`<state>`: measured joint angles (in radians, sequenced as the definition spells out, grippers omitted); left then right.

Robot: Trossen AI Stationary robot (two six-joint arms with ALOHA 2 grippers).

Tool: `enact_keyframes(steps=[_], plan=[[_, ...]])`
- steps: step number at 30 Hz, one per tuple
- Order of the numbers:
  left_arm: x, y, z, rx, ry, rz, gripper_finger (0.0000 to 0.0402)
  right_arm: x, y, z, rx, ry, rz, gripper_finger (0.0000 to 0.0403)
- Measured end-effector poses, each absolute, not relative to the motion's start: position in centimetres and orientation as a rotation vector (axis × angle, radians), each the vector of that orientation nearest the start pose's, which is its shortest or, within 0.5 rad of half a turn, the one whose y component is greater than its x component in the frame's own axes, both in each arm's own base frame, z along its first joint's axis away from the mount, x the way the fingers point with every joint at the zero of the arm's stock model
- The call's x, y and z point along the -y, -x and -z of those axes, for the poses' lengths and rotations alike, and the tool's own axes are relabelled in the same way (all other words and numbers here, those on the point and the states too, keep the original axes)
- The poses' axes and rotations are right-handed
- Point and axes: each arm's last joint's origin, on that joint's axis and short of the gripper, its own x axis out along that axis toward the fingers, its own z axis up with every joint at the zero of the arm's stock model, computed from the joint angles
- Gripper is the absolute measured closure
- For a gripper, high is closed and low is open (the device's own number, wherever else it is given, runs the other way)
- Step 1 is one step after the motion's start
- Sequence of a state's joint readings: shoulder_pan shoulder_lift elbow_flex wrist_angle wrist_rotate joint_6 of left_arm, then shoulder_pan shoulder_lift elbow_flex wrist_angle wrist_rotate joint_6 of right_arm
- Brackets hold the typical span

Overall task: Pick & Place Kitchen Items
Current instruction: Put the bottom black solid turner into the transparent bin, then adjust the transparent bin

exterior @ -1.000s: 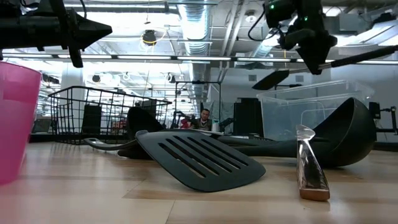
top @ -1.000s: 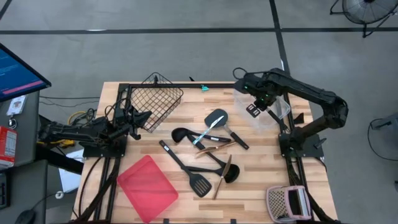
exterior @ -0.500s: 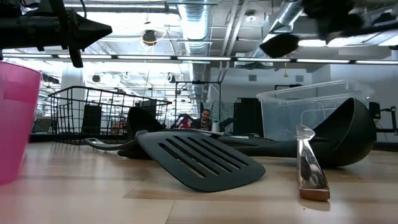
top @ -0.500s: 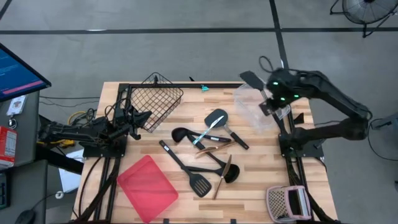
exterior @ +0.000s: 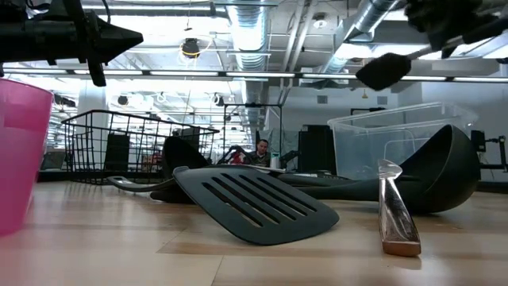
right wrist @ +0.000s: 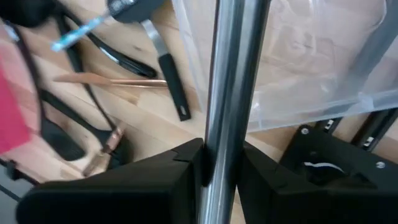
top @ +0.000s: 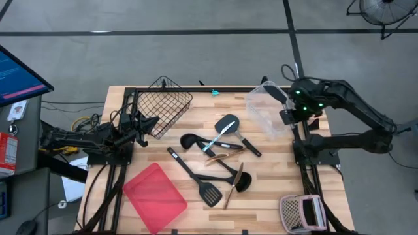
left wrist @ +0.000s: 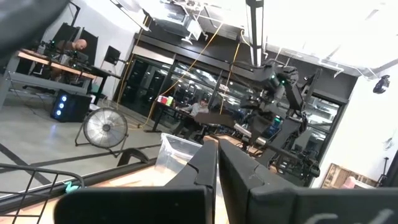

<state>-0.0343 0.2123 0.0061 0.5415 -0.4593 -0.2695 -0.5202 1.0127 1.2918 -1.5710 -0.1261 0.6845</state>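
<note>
I will release the black-headed utensil from my right gripper inside the clear plastic bin (top: 275, 120) (right wrist: 277, 74), with its handle leaning over the bin's near rim.
My right gripper (top: 289, 116) is shut on a utensil with a silver handle and a black head (top: 274, 91), held in the air over the right side of a clear plastic bin (top: 264, 114). Several black utensils (top: 209, 166) and slim copper-coloured cutlery (top: 225, 156) lie in a loose pile on the table's middle. A black slotted turner (exterior: 254, 202) lies flat at the front of the low view. My left gripper (top: 153, 122) is shut and empty, above the table's left side beside the wire basket (top: 164, 104). My right gripper (right wrist: 221, 162) pinches the utensil's silver handle (right wrist: 229, 118) between its two fingers. The fingers come from above and lie across the handle. The utensil is lifted clear of the table, its black head (exterior: 385, 70) toward the far edge.
A deep, pinkish-red bin (top: 155, 191) stands at the near left. A small pale slotted container (top: 300, 212) stands at the near right corner. The black wire basket lies tilted at the far left. The clear bin (exterior: 389, 147) stands at the far right.
My right gripper has risen and gone toward the table's right edge with the utensil, turning as it went. The utensil's black head has swung from over the bin's middle to its far right corner. The utensils on the table have stayed put.
</note>
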Motion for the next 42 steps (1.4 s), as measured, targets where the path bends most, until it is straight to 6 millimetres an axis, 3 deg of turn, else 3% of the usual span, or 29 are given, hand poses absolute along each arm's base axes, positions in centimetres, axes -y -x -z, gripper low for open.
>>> enact_keyframes(steps=[15, 29, 33, 42], plan=[[-0.9, -10.3, -19.8, 0.383, 0.346, -0.375, 0.04, 9.8, -15.8, -32.0, -1.377, -0.965, 0.795, 0.0336], [-0.9, -10.3, -19.9, 0.383, 0.346, -0.375, 0.04, 11.3, -17.2, -30.3, -1.474, -0.966, 0.821, 0.0335], [-0.9, -10.3, -19.8, 0.383, 0.346, -0.375, 0.04, 11.4, -17.2, -30.3, -1.48, -0.925, 0.838, 0.0312], [-0.9, -10.3, -19.9, 0.383, 0.346, -0.375, 0.04, 11.5, -17.0, -30.4, -1.488, -0.861, 0.866, 0.0212]])
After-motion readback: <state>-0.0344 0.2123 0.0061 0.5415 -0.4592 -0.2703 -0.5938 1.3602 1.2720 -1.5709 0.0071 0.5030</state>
